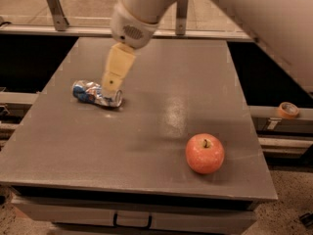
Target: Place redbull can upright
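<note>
I need to next grip the redbull can's end [81,89] farther from the red apple.
The redbull can [93,93], blue and silver with crumpled sides, lies on its side on the left part of the grey table [156,131]. My gripper [112,84] hangs from the white arm at the top and points down and to the left. Its cream fingertips [116,70] sit over the right end of the can, covering part of it. I cannot tell whether they touch the can.
A red apple [205,153] stands on the table's front right. A roll of tape [287,110] rests on a ledge beyond the right edge. A metal rail runs behind the table. A drawer handle shows under the front edge.
</note>
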`<move>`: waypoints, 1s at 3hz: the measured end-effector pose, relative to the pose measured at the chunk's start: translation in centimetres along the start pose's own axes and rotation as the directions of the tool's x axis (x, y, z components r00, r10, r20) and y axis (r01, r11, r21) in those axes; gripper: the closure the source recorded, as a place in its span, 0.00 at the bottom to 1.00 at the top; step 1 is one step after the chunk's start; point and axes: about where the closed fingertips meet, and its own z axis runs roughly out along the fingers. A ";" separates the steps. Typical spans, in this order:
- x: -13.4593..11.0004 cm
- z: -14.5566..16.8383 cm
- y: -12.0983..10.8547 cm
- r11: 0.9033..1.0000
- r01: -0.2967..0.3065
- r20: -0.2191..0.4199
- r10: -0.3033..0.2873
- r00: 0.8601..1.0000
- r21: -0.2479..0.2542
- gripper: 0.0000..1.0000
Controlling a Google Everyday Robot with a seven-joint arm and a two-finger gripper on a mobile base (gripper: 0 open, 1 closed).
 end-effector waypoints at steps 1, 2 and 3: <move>-3.2 4.8 -1.1 0.999 -0.040 -0.023 0.040 0.999 -0.009 0.00; -5.2 9.2 -2.1 0.996 -0.084 -0.065 0.084 0.994 0.006 0.00; -5.5 13.3 -3.2 0.991 -0.130 -0.131 0.133 0.982 0.030 0.00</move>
